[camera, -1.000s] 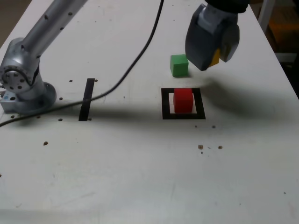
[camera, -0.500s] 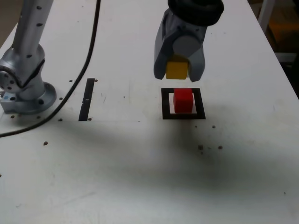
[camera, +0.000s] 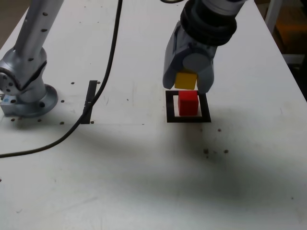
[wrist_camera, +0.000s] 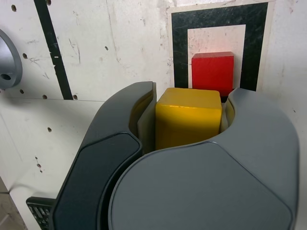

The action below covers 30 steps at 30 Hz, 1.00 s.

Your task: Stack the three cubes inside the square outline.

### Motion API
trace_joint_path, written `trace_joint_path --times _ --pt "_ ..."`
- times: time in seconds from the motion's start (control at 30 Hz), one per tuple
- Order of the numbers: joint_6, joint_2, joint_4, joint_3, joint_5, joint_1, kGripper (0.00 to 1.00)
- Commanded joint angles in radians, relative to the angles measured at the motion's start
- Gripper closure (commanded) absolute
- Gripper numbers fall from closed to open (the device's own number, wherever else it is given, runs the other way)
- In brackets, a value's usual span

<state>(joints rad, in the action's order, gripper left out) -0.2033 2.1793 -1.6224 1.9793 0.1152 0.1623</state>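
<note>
My gripper needs to set the yellow cube down and let go of it on top of the red cube (camera: 189, 91) (wrist_camera: 213, 74), inside the black square outline.
A red cube (camera: 188, 103) (wrist_camera: 213, 73) sits inside the black square outline (camera: 170, 106) (wrist_camera: 180, 43) on the white table. My gripper (camera: 186, 81) (wrist_camera: 188, 120) is shut on a yellow cube (camera: 185, 80) (wrist_camera: 188, 118), holding it in the air just behind and slightly above the red cube. The yellow cube's lower edge is close to the red cube's top; I cannot tell whether they touch. The green cube is hidden behind the gripper in the exterior view and out of the wrist view.
A thin black strip (camera: 89, 101) (wrist_camera: 53, 48) lies on the table toward the exterior view's left, beside the arm's round base (camera: 26, 98). A black cable (camera: 103, 81) trails across the table from the arm. Small screw holes dot the surface.
The gripper carried the yellow cube from the exterior view's right to over the outline, lowering it slightly. The green cube, visible earlier, is now covered by the gripper.
</note>
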Motion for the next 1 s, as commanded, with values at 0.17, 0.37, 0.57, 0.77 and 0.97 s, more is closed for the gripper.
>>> trace_joint_path --times 0.17,0.37,0.57,0.77,0.97 --pt "-0.009 0.056 -0.002 -0.004 -0.002 -0.008 0.81" --pt "-0.004 0.079 0.011 -0.013 -0.002 -0.019 0.79" --pt "-0.01 0.077 0.022 -0.018 -0.012 -0.023 0.76" --pt "-0.011 0.08 0.04 -0.022 -0.017 -0.025 0.68" --pt "-0.017 0.085 0.063 -0.033 -0.021 -0.026 0.59"
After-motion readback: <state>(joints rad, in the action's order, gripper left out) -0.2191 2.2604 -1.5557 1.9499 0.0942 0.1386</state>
